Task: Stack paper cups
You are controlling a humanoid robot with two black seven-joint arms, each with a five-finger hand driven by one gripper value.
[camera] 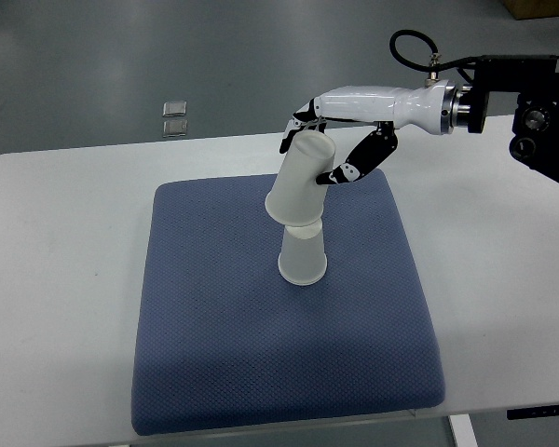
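Note:
My right gripper needs to let go of the held paper cup over the standing white cup (306, 216) on the blue cushion.
A white paper cup (303, 253) stands upside down on the blue cushion (261, 345), near its middle. My right hand (319, 147) comes in from the right edge and is shut on a second white paper cup (300, 179), also upside down and tilted. This held cup's open mouth sits over the top of the standing cup and partly covers it. My fingers (354, 163) wrap the held cup's upper part. The left arm does not show.
The cushion lies on a white table (56, 242). Two small grey squares (175, 116) lie on the floor beyond the table's far edge. The table's front edge runs just below the cushion.

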